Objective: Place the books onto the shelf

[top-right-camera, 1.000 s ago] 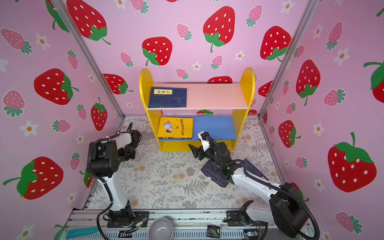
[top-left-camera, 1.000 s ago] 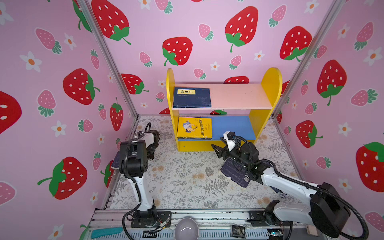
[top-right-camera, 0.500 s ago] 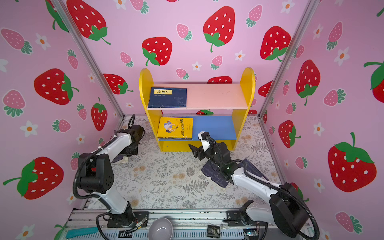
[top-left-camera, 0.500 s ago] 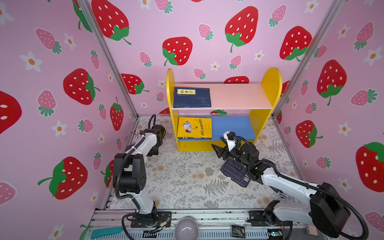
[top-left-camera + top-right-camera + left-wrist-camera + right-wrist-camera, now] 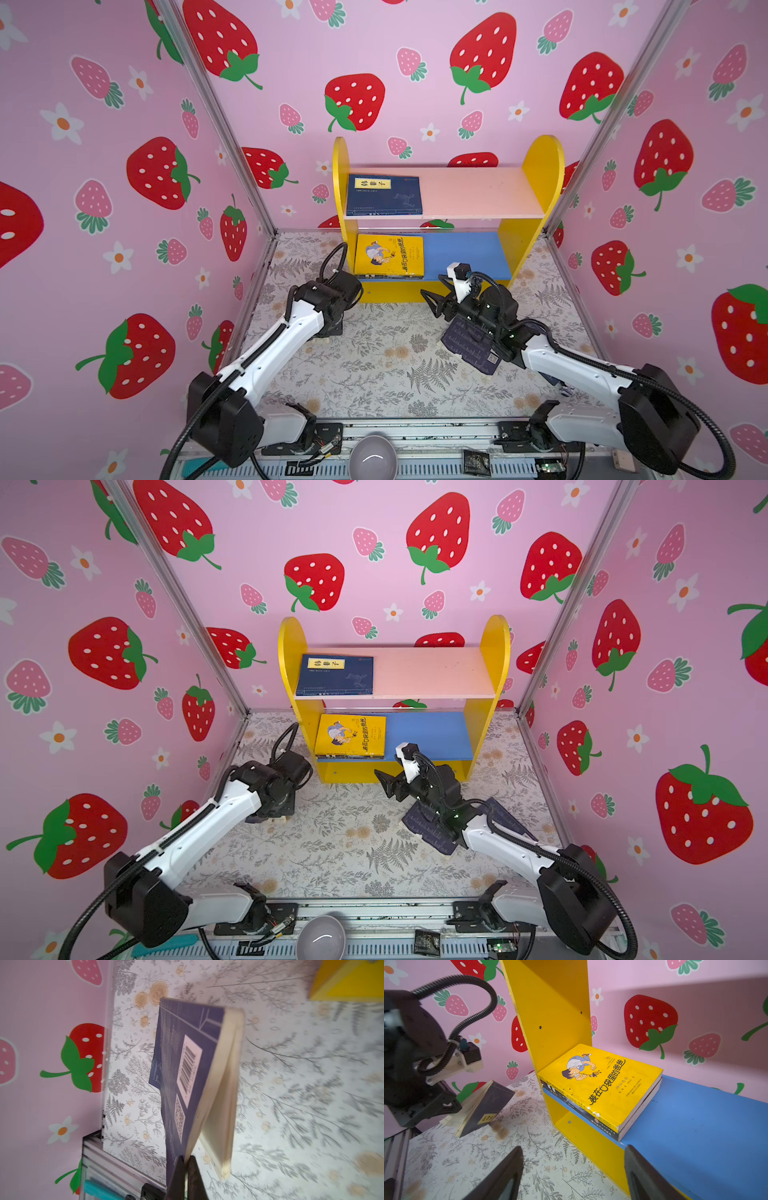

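Note:
The robot's left gripper should release the navy book on the open floor [image 5: 394,350] in front of the yellow book.
The shelf [image 5: 540,166] stands at the back, with a pink upper board and a blue lower board [image 5: 695,1126]. A navy book [image 5: 384,195] lies on the upper board. On the lower board a yellow book [image 5: 388,254] tops a small stack. My left gripper [image 5: 186,1160] is shut on the back cover of a navy book [image 5: 187,1064], which hangs open over the floor left of the shelf. In both top views the wrist hides that gripper. My right gripper [image 5: 436,297] stands open and empty before the lower board. Another navy book [image 5: 469,345] lies under the right arm.
Pink strawberry walls close in the left, back and right. A further dark book [image 5: 503,812] lies on the floor behind the right arm. A grey bowl [image 5: 372,459] and a metal rail [image 5: 415,432] sit at the front edge.
The left arm has unfolded and carried its book from beside the left wall out over the floor, nearer the shelf's left foot. The right arm has stayed in place.

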